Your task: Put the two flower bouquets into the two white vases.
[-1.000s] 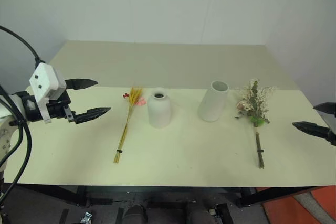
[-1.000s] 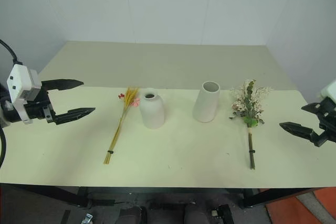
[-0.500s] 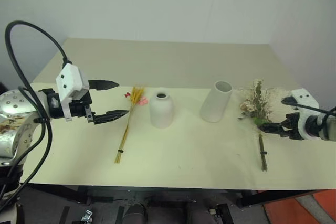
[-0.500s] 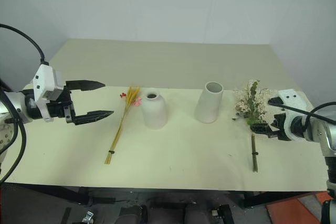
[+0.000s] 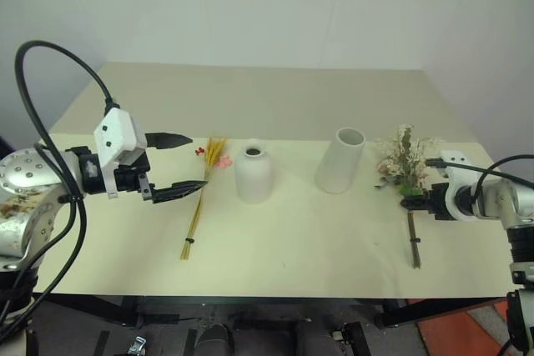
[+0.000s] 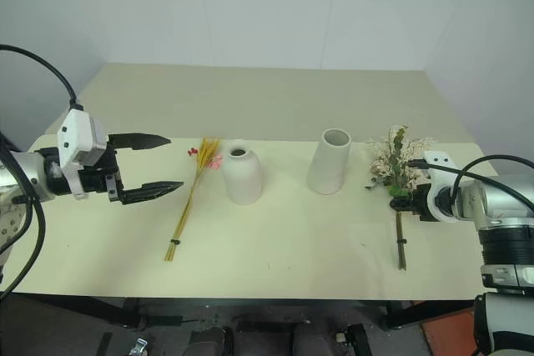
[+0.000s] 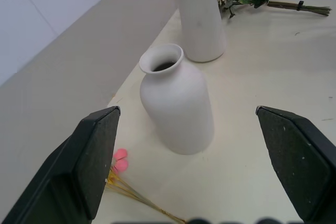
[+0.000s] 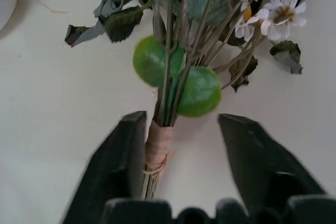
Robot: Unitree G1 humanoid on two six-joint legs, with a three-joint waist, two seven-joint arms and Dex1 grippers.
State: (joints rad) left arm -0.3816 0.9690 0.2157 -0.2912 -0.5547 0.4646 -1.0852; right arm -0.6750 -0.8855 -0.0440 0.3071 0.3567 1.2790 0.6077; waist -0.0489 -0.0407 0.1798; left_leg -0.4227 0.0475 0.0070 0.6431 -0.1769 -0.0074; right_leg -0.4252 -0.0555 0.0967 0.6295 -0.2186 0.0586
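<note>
Left gripper closes next on the middle of the stalks (image 5: 199, 203) of the slim yellow bouquet, below its blooms, beside the short rounded vase.
The slim bouquet (image 5: 200, 206) of yellow stalks lies flat on the table, left of the short rounded white vase (image 5: 254, 172). My left gripper (image 5: 197, 161) hovers open just left of its blooms, holding nothing. Right of centre stands the taller white vase (image 5: 340, 161), leaning slightly. To its right lies the bushier bouquet (image 5: 404, 160), its stem (image 5: 413, 239) pointing at the front edge. My right gripper (image 8: 184, 121) straddles the wrapped stem just below the leaves. One finger (image 8: 126, 145) touches the wrap and the other stands apart from it.
The cream table (image 5: 292, 106) runs back to a white wall, with bare surface behind and in front of the vases. Its front edge lies just beyond the stem ends. My left arm's black cable (image 5: 50, 64) loops above the table's left side.
My right arm came in from the right edge and dropped onto the bushier bouquet's stem, and its fingers have narrowed. My left gripper shifted right toward the slim bouquet, still open.
</note>
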